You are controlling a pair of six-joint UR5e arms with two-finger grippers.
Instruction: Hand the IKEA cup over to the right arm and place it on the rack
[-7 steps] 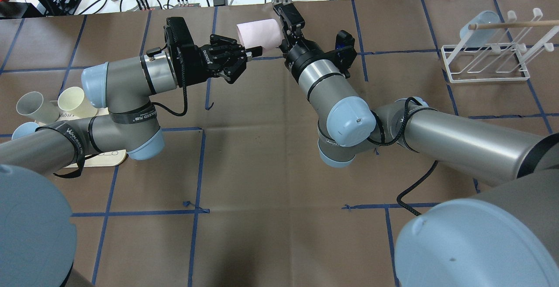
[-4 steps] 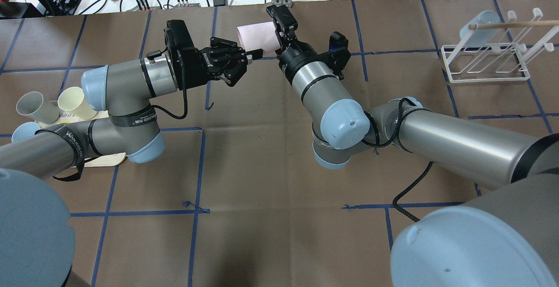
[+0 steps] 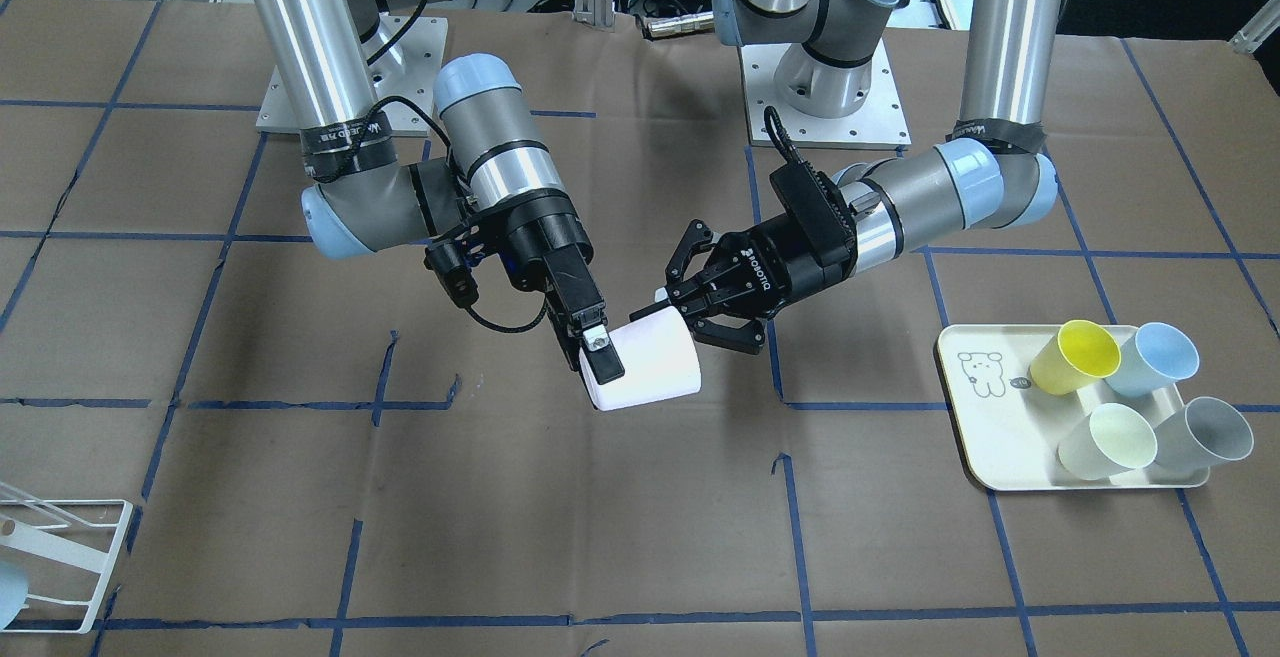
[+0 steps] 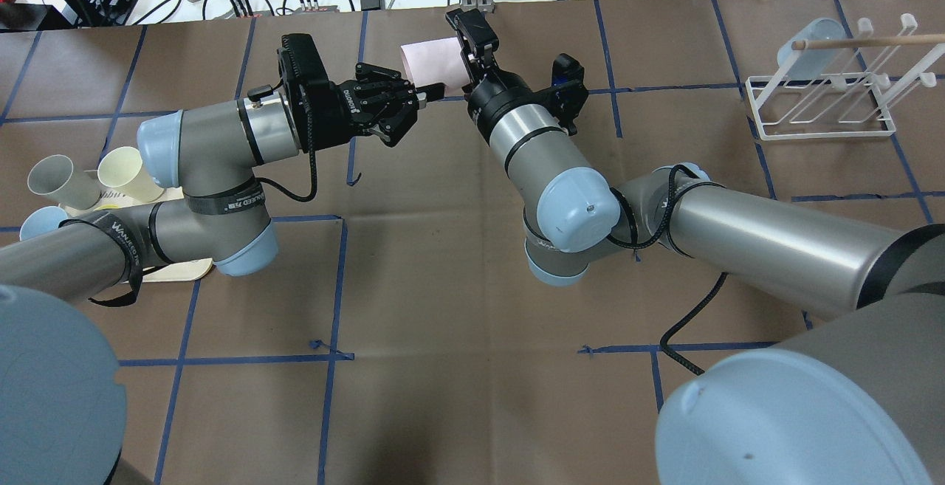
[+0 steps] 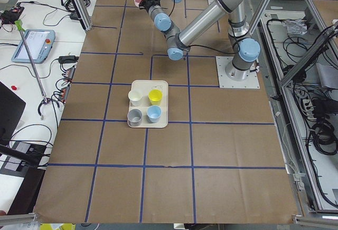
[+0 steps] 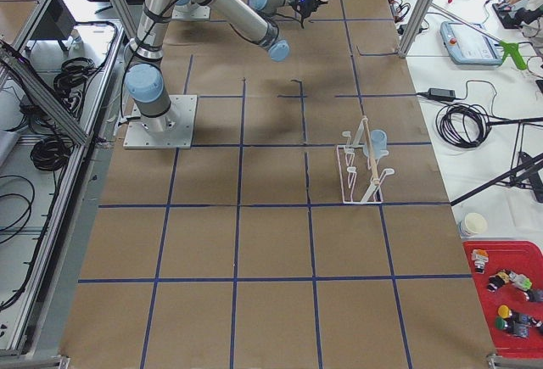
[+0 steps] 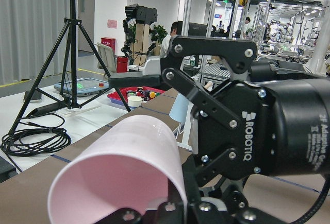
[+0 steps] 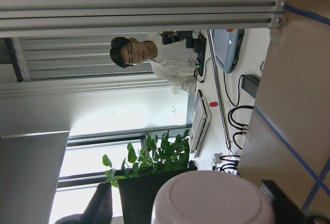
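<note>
Next, my right gripper closes around the pale pink IKEA cup's body (image 3: 631, 371) near its base. It will leave the cup's rim to my left gripper.
A pale pink IKEA cup (image 3: 650, 367) hangs on its side above the table's middle, between my two grippers. My left gripper (image 3: 672, 309) is shut on the cup's rim, and the left wrist view shows the cup's open mouth (image 7: 124, 167) close up. The right arm's gripper (image 3: 612, 362) is open and straddles the cup's body near its base, with a gap showing above the cup in the left wrist view. From overhead the cup (image 4: 432, 60) lies between the left gripper (image 4: 432, 91) and right gripper (image 4: 464, 46). The white wire rack (image 4: 819, 112) stands far right.
A light blue cup (image 4: 812, 46) sits on the rack beside a wooden rod. A cream tray (image 3: 1000, 437) with several coloured cups lies on my left side. Cables and an aluminium post line the table's far edge. A person sits beyond it.
My right gripper has slid slightly leftward along the pink cup, still near its base end. The left gripper and cup have stayed nearly still.
</note>
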